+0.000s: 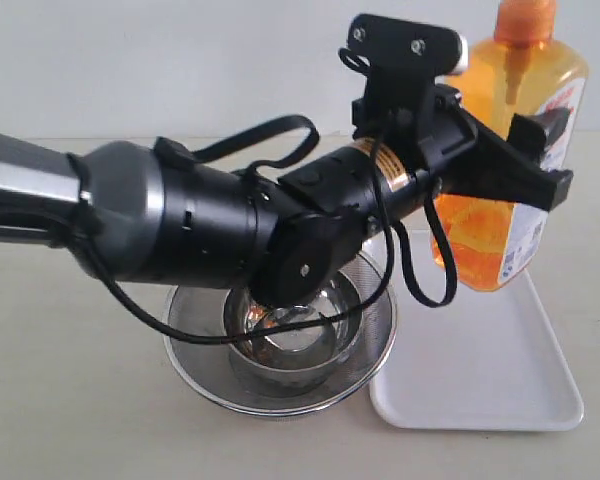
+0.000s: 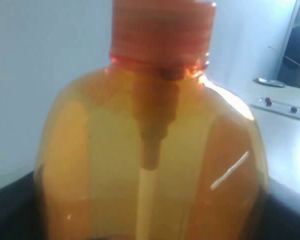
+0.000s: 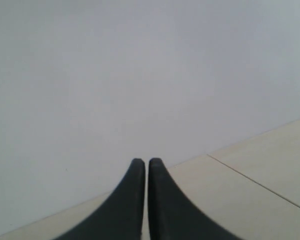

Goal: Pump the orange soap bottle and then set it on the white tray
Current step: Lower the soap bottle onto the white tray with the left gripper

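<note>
Next, my left gripper lets go of the orange soap bottle, so that it is standing upright near the middle of the white tray (image 1: 461, 318).
The orange soap bottle (image 1: 505, 215) stands upright at the far right, its base over the far end of the white tray (image 1: 480, 370). Whether the base touches the tray I cannot tell. My left gripper (image 1: 545, 155) reaches across from the left and is shut on the bottle's body, one black finger on each side. In the left wrist view the bottle (image 2: 150, 150) fills the frame, with its ribbed orange collar at the top and dark fingers (image 2: 10, 205) at the lower corners. My right gripper (image 3: 146, 162) is shut with nothing in it, facing a pale wall and tabletop.
A round steel mesh strainer (image 1: 195, 365) with a bowl in it sits just left of the tray, under my left arm (image 1: 210, 225). A white wall stands close behind the bottle.
</note>
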Motion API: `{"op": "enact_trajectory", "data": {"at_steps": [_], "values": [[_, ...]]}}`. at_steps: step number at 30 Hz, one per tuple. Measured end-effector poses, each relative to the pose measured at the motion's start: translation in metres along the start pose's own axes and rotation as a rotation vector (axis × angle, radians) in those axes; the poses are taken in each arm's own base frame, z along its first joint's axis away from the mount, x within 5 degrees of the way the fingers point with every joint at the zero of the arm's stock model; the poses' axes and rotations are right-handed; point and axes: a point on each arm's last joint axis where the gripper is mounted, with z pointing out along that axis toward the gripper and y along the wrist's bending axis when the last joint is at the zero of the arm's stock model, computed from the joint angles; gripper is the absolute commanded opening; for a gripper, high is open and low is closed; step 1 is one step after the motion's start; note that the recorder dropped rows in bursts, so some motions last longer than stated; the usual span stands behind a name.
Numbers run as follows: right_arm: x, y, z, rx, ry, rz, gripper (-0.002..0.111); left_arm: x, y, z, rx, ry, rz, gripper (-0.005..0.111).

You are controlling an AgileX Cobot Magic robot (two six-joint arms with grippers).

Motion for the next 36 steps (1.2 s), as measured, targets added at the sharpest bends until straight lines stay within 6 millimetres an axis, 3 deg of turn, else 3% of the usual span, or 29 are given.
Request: {"op": "enact_trajectory", "data": {"at_steps": [6, 15, 27, 31, 36], "values": [[0.000, 0.000, 0.000, 0.002, 0.001, 0.001, 0.000, 0.031, -0.005, 0.006, 0.009, 0.061, 0.024, 0.005], [0.000, 0.000, 0.000, 0.002, 0.001, 0.003, 0.000, 0.060, -0.001, 0.011, -0.011, 0.095, 0.056, 0.005], [0.000, 0.000, 0.000, 0.002, 0.001, 0.003, 0.000, 0.072, 0.006, 0.013, -0.078, 0.105, 0.019, 0.006], [0.000, 0.000, 0.000, 0.002, 0.001, 0.003, 0.000, 0.074, 0.006, 0.013, -0.078, 0.104, 0.020, 0.023], [0.000, 0.000, 0.000, 0.002, 0.001, 0.003, 0.000, 0.074, 0.006, 0.013, -0.078, 0.103, 0.022, 0.060]]}}
